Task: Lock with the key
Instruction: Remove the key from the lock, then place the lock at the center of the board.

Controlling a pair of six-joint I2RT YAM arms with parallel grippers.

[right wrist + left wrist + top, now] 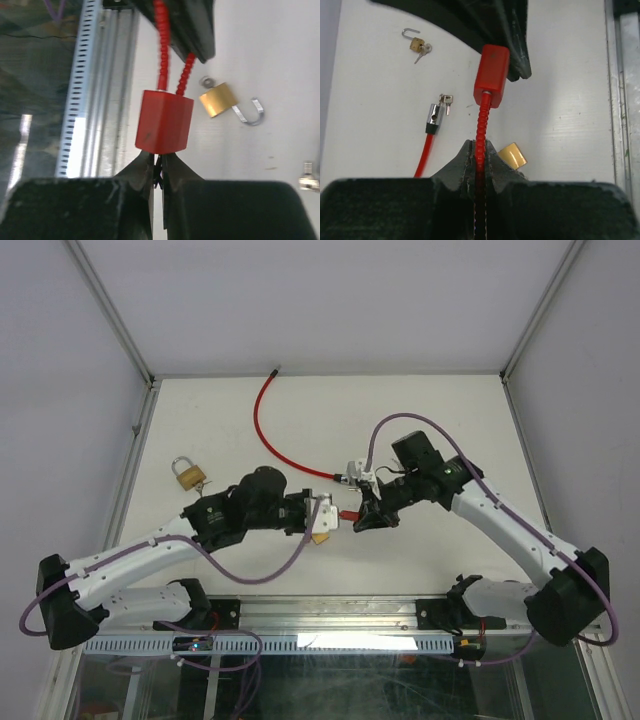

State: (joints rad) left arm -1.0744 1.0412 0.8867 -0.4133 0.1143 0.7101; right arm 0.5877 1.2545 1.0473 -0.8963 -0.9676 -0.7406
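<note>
I will set the red block lock, now hanging between my grippers above the table, with my left gripper on the white table (437,500) under my right gripper's wrist.
A red block lock (348,515) hangs between my two grippers above the table. In the left wrist view my left gripper (479,148) is shut on the lock's red ribbed cable (481,125), with the red lock body (491,75) just beyond it. In the right wrist view my right gripper (159,160) is shut right under the lock body (164,121), pinching a small dark key (160,170) at the lock's underside. In the top view the left gripper (325,518) and right gripper (362,517) face each other across the lock.
A brass padlock (187,473) with a key lies at the left. A second brass padlock (512,156) lies under the left gripper. A red cable (265,425) with a metal lock end (435,117) and keys runs to the back wall. The metal rail (95,100) marks the near edge.
</note>
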